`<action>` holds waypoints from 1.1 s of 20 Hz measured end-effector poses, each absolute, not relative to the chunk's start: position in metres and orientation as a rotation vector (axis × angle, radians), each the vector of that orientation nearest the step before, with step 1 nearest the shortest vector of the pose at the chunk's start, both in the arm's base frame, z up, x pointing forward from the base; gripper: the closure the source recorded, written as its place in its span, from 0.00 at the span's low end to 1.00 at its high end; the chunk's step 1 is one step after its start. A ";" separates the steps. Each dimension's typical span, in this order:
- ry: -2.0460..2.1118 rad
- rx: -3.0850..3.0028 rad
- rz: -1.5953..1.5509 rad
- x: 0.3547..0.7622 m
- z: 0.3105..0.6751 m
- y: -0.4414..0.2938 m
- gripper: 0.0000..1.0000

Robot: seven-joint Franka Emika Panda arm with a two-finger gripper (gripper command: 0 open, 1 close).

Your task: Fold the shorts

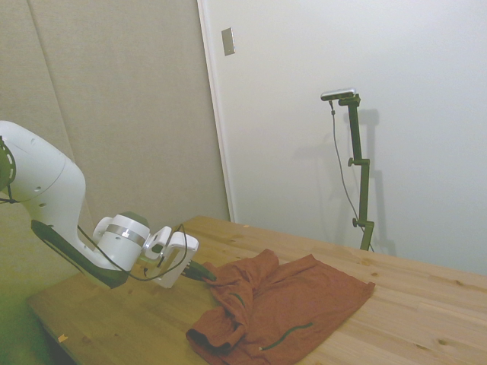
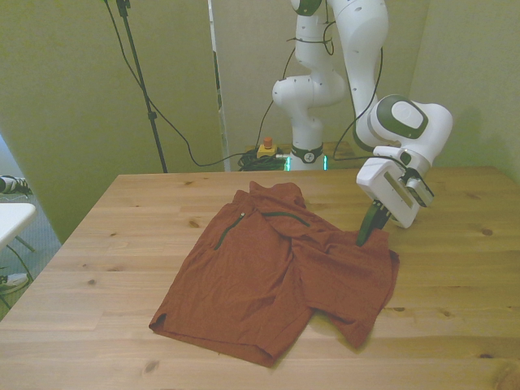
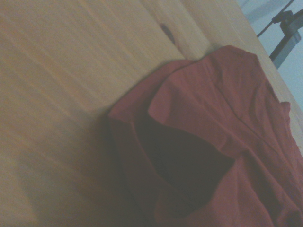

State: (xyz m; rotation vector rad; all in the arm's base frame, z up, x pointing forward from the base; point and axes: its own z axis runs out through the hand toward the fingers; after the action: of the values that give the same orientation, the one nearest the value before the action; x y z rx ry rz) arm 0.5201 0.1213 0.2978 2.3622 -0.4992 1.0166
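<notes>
Next, I release the shorts' raised leg over the flat other leg's outer edge (image 2: 178, 269), near its hem.
The rust-red shorts (image 2: 260, 276) lie rumpled in the middle of the wooden table (image 2: 122, 219), waistband toward the far edge and legs toward the near edge. A thin dark green pocket line (image 2: 280, 216) crosses the upper part. My gripper (image 2: 363, 237) comes down at a slant onto the shorts' edge on the front view's right. Its dark fingers are pressed together into one thin shape, with the tip in the fabric. In the side view the gripper (image 1: 207, 275) meets a raised fold of the shorts (image 1: 297, 304). The wrist view shows the shorts (image 3: 227, 118) with a dark leg opening.
Bare table (image 1: 426, 312) surrounds the shorts on all sides. Beyond the table's far edge, a yellow box with a red button (image 2: 266, 149) sits by my arm's base among cables. A white surface (image 2: 12, 215) stands off the front view's left edge.
</notes>
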 end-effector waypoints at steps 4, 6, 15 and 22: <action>-0.554 2.347 1.045 0.524 0.317 0.108 1.00; -0.593 2.349 1.062 0.526 0.332 0.101 1.00; -0.714 2.287 1.120 0.542 0.424 0.029 1.00; -0.792 2.260 1.105 0.563 0.461 -0.032 1.00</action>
State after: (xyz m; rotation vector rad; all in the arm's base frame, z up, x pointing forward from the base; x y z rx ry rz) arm 0.5629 -0.0321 0.4609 2.2597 -0.7921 1.1055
